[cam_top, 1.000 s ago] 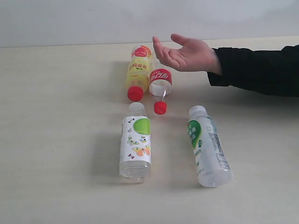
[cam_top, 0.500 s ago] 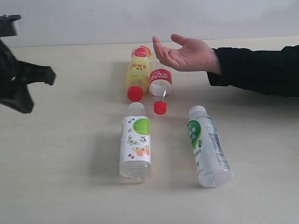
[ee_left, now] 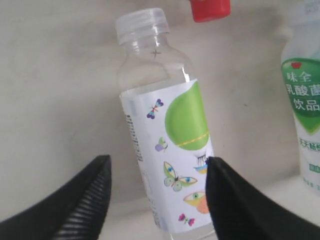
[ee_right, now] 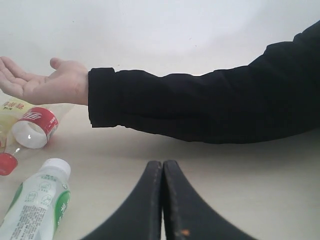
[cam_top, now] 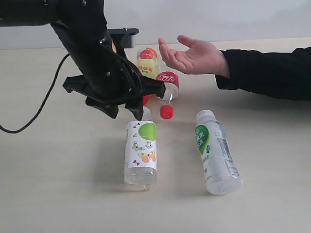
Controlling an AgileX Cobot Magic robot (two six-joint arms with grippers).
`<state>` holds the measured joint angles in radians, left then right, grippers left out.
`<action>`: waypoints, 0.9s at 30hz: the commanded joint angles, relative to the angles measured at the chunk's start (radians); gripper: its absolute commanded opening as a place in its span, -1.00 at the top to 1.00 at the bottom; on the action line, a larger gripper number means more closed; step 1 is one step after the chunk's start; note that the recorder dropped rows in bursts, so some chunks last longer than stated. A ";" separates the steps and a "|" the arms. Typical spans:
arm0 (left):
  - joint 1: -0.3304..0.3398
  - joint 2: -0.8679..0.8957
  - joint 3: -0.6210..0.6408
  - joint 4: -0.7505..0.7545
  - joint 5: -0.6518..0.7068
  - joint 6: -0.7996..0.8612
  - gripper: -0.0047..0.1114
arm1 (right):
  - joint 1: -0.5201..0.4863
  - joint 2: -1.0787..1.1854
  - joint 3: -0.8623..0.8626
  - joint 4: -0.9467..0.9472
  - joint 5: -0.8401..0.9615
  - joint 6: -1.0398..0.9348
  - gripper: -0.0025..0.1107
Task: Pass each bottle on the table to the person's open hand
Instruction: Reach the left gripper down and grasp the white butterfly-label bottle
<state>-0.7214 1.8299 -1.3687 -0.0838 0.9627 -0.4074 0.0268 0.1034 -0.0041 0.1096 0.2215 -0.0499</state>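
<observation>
I should next move my left gripper to the green patch [cam_top: 145, 131] [ee_left: 181, 122] on the butterfly bottle's label, toward its cap, and close it there across the butterfly bottle.
Four bottles lie on the table [cam_top: 58, 184]. The yellow bottle [cam_top: 146, 62] is partly hidden behind my left arm. Beside it is the clear red-label bottle [cam_top: 167, 83], red cap [cam_top: 166, 112] facing front. The butterfly-label bottle [cam_top: 141, 150] lies in the middle, and the green-label bottle [cam_top: 216, 153] to its right. My left gripper [cam_top: 125, 112] hovers open over the butterfly bottle [ee_left: 165, 120], one finger on each side, not touching. The person's open hand [cam_top: 192, 56] waits palm up at the back. My right gripper [ee_right: 162, 164] is shut and empty, low over the table.
The person's black-sleeved forearm [cam_top: 267, 73] stretches in from the right over the table's far side. A black cable [cam_top: 34, 119] trails from my left arm to the left edge. A pale wall [cam_top: 218, 19] stands behind the table.
My left arm has swept in from the left edge and now hangs over the neck end of the butterfly-label bottle. Bottles and hand have not moved.
</observation>
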 commanded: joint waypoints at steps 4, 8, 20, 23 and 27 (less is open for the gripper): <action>-0.026 0.068 -0.007 -0.023 -0.055 -0.018 -0.11 | -0.004 0.002 0.004 -0.006 -0.009 -0.001 0.96; -0.039 0.101 -0.007 -0.023 -0.082 -0.020 -0.11 | -0.004 0.002 0.004 -0.006 -0.009 -0.001 0.96; -0.039 0.154 -0.007 -0.027 -0.060 -0.051 -0.59 | -0.004 0.002 0.004 -0.006 -0.007 -0.001 0.96; -0.039 0.170 -0.007 -0.025 -0.063 -0.068 -0.58 | -0.004 0.002 0.004 -0.006 -0.007 -0.001 0.96; -0.039 0.199 -0.007 -0.025 -0.085 -0.071 -0.40 | -0.004 0.002 0.004 -0.006 -0.007 -0.001 0.96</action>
<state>-0.7581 2.0136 -1.3710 -0.1068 0.8993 -0.4662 0.0268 0.1034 -0.0041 0.1096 0.2215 -0.0499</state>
